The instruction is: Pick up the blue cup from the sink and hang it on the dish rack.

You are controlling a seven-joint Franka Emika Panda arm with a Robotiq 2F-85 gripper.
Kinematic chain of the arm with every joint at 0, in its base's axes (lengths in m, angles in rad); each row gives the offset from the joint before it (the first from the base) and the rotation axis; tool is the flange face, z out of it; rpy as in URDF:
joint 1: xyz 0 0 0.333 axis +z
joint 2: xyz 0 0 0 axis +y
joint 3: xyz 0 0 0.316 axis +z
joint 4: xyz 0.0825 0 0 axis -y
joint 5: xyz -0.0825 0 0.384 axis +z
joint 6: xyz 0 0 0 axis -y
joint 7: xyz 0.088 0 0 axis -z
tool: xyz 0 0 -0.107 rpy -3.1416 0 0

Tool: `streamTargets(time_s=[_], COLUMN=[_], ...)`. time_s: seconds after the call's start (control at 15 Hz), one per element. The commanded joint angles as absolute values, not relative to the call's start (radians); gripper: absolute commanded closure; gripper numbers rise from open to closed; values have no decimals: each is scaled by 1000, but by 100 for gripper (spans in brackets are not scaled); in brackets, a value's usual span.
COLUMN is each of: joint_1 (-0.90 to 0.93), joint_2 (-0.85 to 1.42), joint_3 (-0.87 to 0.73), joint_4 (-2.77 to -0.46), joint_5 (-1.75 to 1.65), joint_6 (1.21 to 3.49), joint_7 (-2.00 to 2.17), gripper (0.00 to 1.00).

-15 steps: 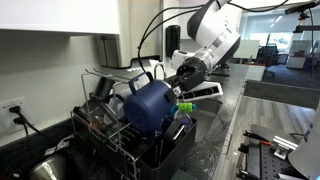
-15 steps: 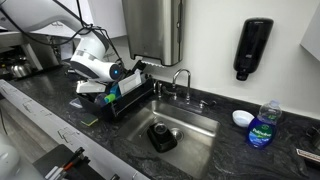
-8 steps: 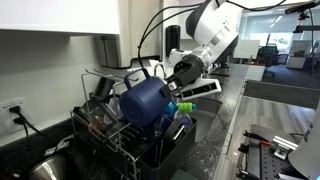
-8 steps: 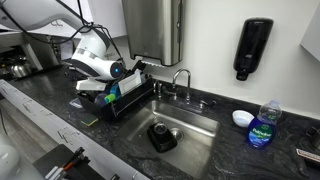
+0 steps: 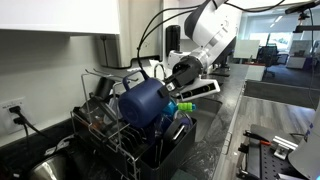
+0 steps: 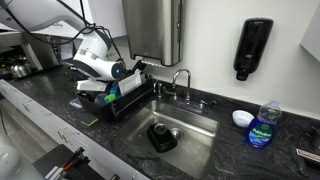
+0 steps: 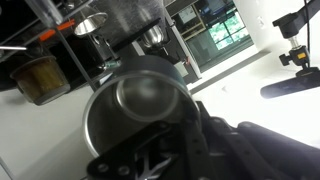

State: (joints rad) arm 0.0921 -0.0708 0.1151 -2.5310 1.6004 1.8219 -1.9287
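Observation:
The blue cup, tilted just above the dish rack, will be released by my gripper so that it is left on the dish rack's upper edge point(image 5: 138, 101), beside the dark dishes.
The blue cup point(image 5: 145, 103) hangs tilted on its side just above the dish rack point(image 5: 105, 140), its base toward the camera in an exterior view. My gripper point(image 5: 176, 76) comes in from the right and is shut on the cup's rim. In the wrist view the blue cup point(image 7: 135, 105) fills the middle with its wide mouth facing the camera, and my gripper point(image 7: 165, 128) pinches its lower rim. The arm hides the cup in an exterior view where the gripper point(image 6: 120, 71) hovers over the dish rack point(image 6: 128, 100), left of the sink point(image 6: 195, 122).
A green item point(image 5: 184, 106) and dark dishes crowd the rack. A black object point(image 6: 161, 136) lies in the sink below the faucet point(image 6: 181, 78). A soap bottle point(image 6: 264, 125) and white bowl point(image 6: 242, 118) stand on the counter at right, with a wall dispenser point(image 6: 255, 48) above them.
The cup rose slightly and shifted left over the rack a second ago. Since half a second ago it has held still. The gripper stayed shut on it.

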Motion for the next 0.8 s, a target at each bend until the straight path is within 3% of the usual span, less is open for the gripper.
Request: streamTargets(time_s=[0.0,0.73], joint_1=[93,93], joint_2=[-42,-14], joint_3=[113,110], joint_4=[-2514,-2496], joint_5=[1622,1621], joint_6=[1826,1811], joint_7=[-1914,-1915], gripper=[98,98])
